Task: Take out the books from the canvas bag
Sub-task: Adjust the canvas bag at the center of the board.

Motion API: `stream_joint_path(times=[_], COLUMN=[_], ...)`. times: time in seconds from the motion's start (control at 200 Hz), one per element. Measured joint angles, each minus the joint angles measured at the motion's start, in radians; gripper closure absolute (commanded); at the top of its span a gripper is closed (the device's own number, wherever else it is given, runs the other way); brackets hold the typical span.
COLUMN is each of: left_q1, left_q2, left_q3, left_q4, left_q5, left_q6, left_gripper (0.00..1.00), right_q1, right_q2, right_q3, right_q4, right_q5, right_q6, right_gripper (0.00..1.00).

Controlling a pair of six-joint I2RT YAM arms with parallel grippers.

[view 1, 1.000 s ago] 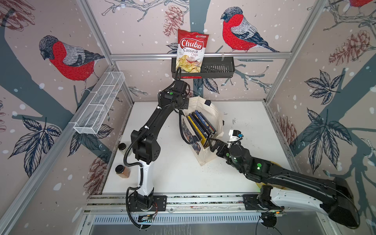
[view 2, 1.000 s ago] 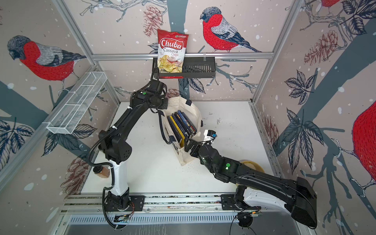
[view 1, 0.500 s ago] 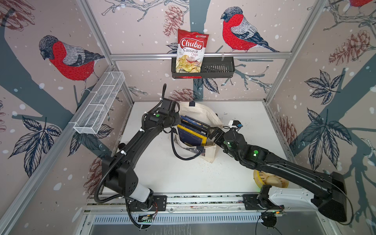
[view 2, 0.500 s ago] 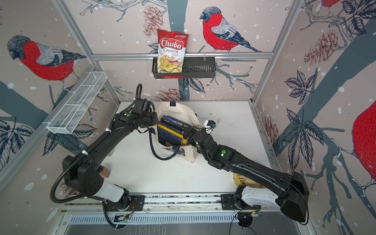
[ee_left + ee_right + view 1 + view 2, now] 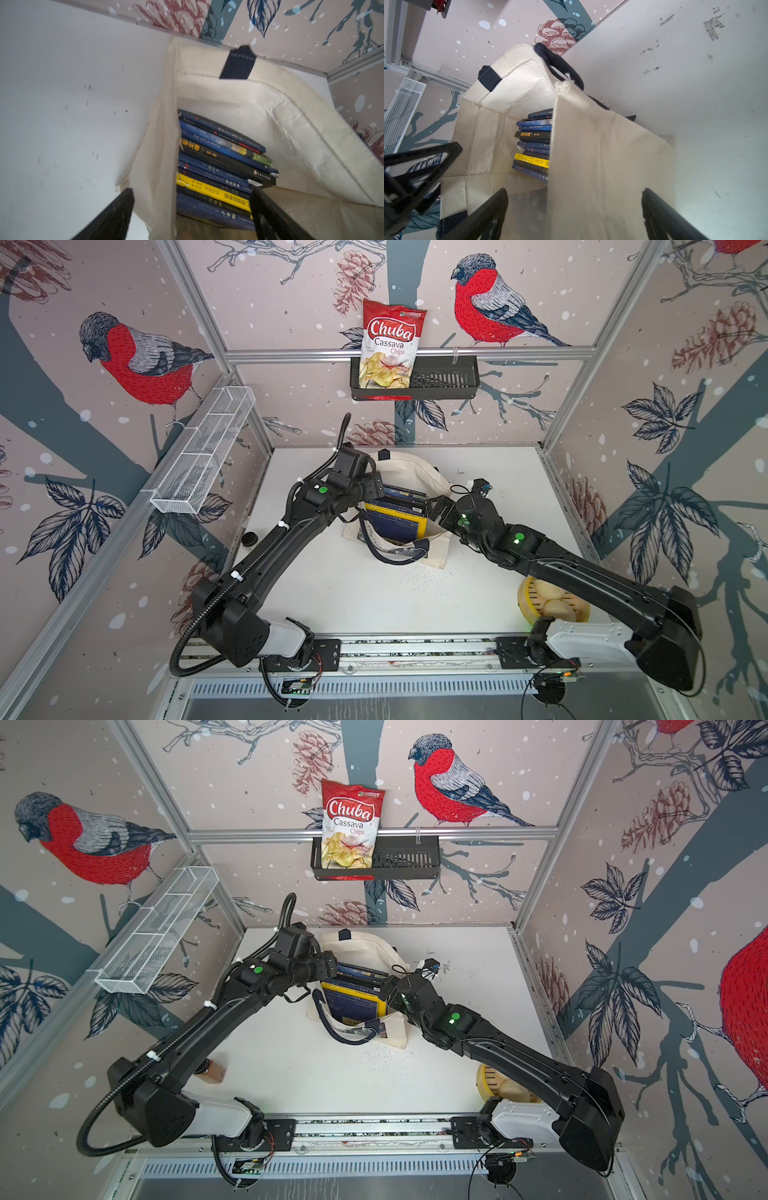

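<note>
I should next close my left gripper on the side rim (image 5: 373,490) (image 5: 176,192) of the canvas bag, toward the white wire shelf, beside the ends of the books.
The canvas bag (image 5: 415,472) (image 5: 365,946) rests mid-table with its mouth turned up. Inside it lie the books (image 5: 399,522) (image 5: 353,1000), stacked spine out: navy ones, one black, one yellow (image 5: 218,166) (image 5: 535,145). My left gripper (image 5: 376,485) (image 5: 328,965) (image 5: 191,190) is open at the bag's left side. It straddles the cloth wall (image 5: 158,166), with one finger outside and one beside the books. My right gripper (image 5: 438,508) (image 5: 388,990) (image 5: 575,190) is open too, straddling the bag's right wall (image 5: 602,155). Neither holds a book.
A chips bag (image 5: 388,348) stands in a black basket (image 5: 449,381) on the back wall. A white wire shelf (image 5: 203,456) hangs on the left wall. A bamboo steamer (image 5: 552,605) sits front right under the right arm. A small dark jar (image 5: 249,539) stands at the left edge.
The left arm came down from the bag's raised back edge, and the bag settled with the books lying flatter. The left gripper went from shut to open. The right gripper shifted only a little at the bag's right wall.
</note>
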Motion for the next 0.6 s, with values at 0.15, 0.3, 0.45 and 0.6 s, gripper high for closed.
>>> stream_joint_path(times=[0.15,0.3,0.45,0.6], left_q1=[0.012,0.042,0.062,0.093], left_q2=[0.095,0.198,0.24,0.32], left_q3=[0.196,0.279,0.271,0.297], left_q4=[-0.08,-0.174,-0.217,-0.238], left_q5=[-0.056,-0.098,-0.096,-0.069], left_q6=[0.098,0.133,0.159,0.183], left_gripper=[0.01,0.01,0.02,0.06], right_q1=[0.0,0.001,0.012,0.031], right_q2=[-0.001,-0.032,-0.092,-0.149], right_q3=[0.01,0.008,-0.001,-0.015], right_q4=[-0.022,-0.049,-0.068,-0.076], right_q5=[-0.003,-0.002,0.006,0.028], right_q6=[-0.042,-0.071,-0.083,-0.099], right_gripper=[0.0,0.0,0.0,0.0])
